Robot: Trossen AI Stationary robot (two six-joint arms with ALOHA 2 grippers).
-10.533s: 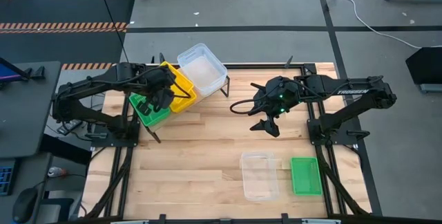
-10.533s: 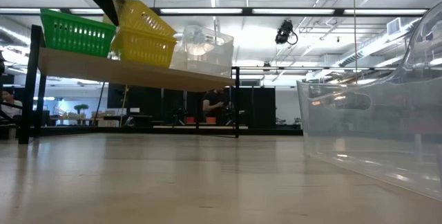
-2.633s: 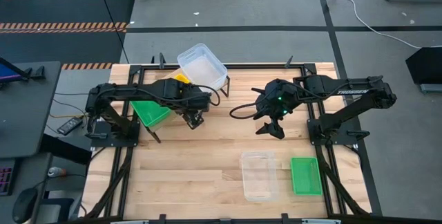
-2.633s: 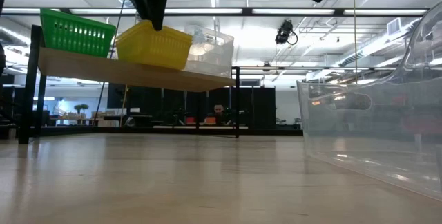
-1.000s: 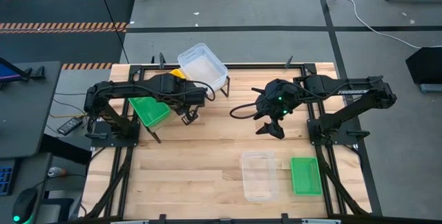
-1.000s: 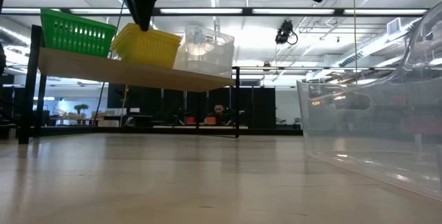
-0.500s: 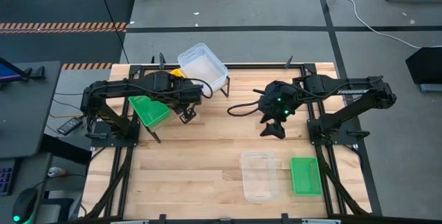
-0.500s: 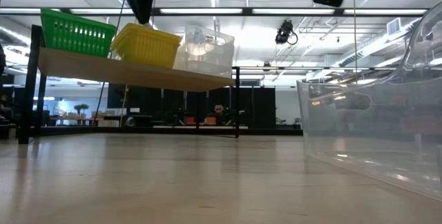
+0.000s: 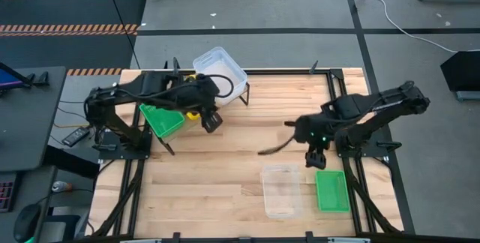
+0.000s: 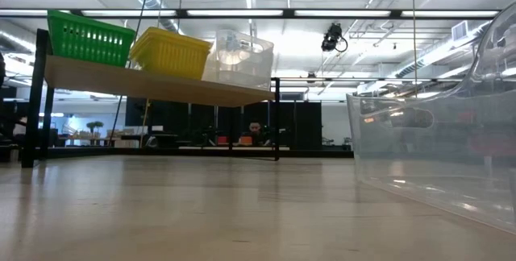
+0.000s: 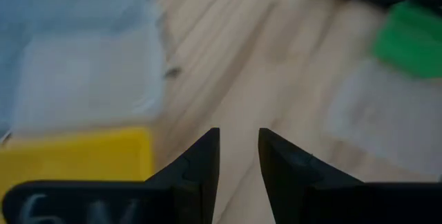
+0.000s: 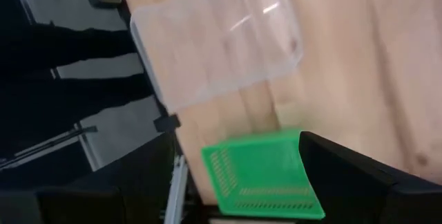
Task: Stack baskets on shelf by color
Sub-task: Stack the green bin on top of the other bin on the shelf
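Note:
My right gripper will close on the near rim of the green basket (image 9: 328, 211) (image 12: 210, 174), which is lying next to the clear basket at the front of the table.
On the shelf (image 10: 145, 84) a green basket (image 10: 89, 37), a yellow basket (image 10: 169, 51) and a clear basket (image 10: 238, 58) rest on their bottoms, side by side. My left gripper (image 9: 212, 121) hangs above the yellow basket's near side (image 11: 76, 158), fingers narrowly open (image 11: 239, 155) with nothing between them. On the table near the front lie another clear basket (image 9: 282, 190) and another green basket (image 9: 331, 190). My right gripper (image 9: 313, 158) hovers above them, wide open (image 12: 242, 175), with the green basket (image 12: 262, 172) showing between its fingers farther off.
Black metal frames bearing the arms run along the table's left and right sides. The middle of the wooden tabletop (image 9: 225, 168) lies bare between the shelf and the two loose baskets. The near clear basket's wall (image 10: 435, 156) fills the right of the low view.
My left gripper has risen from the yellow basket and left the low view; the basket stays on the shelf. My right gripper has swung toward the table's near edge and right, turning as it went, and now stands over the loose green and clear baskets.

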